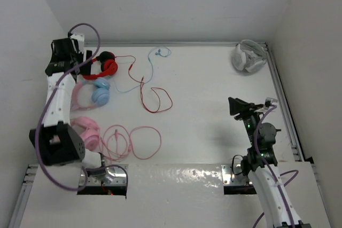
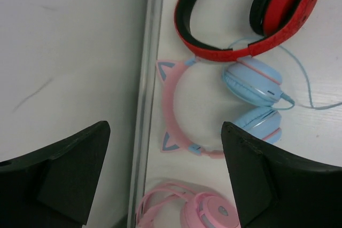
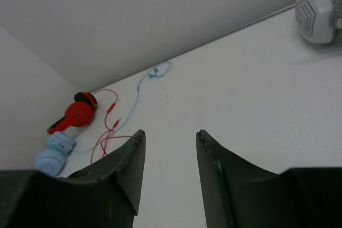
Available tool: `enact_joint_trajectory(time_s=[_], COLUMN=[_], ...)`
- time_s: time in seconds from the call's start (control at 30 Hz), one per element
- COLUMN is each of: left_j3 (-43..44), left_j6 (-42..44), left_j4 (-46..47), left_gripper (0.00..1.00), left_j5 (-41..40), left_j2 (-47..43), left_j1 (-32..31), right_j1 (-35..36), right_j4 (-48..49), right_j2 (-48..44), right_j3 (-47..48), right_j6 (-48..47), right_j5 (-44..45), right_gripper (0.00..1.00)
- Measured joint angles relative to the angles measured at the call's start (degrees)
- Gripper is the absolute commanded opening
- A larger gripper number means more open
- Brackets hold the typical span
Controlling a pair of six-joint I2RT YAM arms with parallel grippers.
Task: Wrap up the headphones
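The middle of the pink headband [image 1: 74, 95] [image 2: 168, 100], between the cat ears of the headphones with light blue ear cups, will be gripped by my left gripper.
The headphones [image 1: 99, 91] lie flat at the table's left side, with two light blue ear cups and a pink cat-ear headband [image 1: 79, 95]. Their thin light blue cable [image 1: 148, 67] runs loose toward the back wall. In the left wrist view the headphones' cups [image 2: 251, 81] lie just beyond the right finger, and the headband [image 2: 170, 105] lies ahead, between the fingers. My left gripper [image 1: 65, 58] hovers above the table's far left edge, open and empty [image 2: 165, 127]. My right gripper [image 1: 238, 105] is open and empty [image 3: 170, 133] over the right half, far from the headphones [image 3: 53, 153].
Red-and-black headphones [image 1: 104, 67] with a red cable [image 1: 155, 100] touch the blue pair at the back. All-pink headphones [image 1: 88, 132] with a looped pink cable [image 1: 133, 142] lie in front. A white headset [image 1: 248, 57] sits back right. A metal rail [image 2: 147, 78] edges the table on the left.
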Motion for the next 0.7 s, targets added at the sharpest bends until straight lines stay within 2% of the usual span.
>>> enact_joint_trajectory(time_s=[0.13,0.37,0.63,0.7], left_j3=[5.11,8.98,9.35,9.75], left_j6=[0.11,-0.76,-0.63,-0.81], left_j4=[-3.02,-6.82,-5.20,-4.83], left_gripper=[0.88,0.91,0.77,0.67], left_j5=[5.64,11.34,18.25,20.15], left_j2=[12.02,28.44,39.45,41.88], left_j1=[6.38,15.52,22.43,22.40], right_j1=[0.00,0.22,3.50,5.14], right_j4=[-2.14,-3.06,-3.85,-3.82], right_j2=[3.82,12.48,20.02,20.00], right_j3=[0.00,0.00,1.40,1.46], right_j6=[-3.26,-7.08,-10.25,-10.88], right_j5=[-1.42,-3.56,-3.41,-1.75], right_gripper=[0.56,0.59,0.58,0.57])
